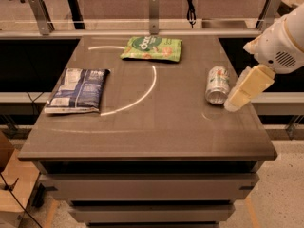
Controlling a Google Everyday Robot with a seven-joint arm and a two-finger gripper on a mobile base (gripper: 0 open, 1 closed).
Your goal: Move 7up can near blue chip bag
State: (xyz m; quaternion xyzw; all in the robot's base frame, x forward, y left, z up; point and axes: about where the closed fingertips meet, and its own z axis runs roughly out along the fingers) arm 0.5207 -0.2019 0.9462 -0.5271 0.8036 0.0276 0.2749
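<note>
Next, my gripper moves to the 7up can's shiny near end (217, 93) and closes there, leaving the can's far end sticking out.
The 7up can (217, 84) lies on its side at the right of the dark table (147, 127), its shiny end toward me. The blue chip bag (77, 90) lies flat near the table's left edge, far from the can. My gripper (241, 93) hangs over the table's right side, just right of the can and close to it, with its cream-coloured fingers pointing down and left. It holds nothing that I can see.
A green snack bag (152, 49) lies at the back middle of the table. A white arc (142, 96) is marked on the tabletop between the bags and the can. A rail with metal posts (153, 6) runs behind the table.
</note>
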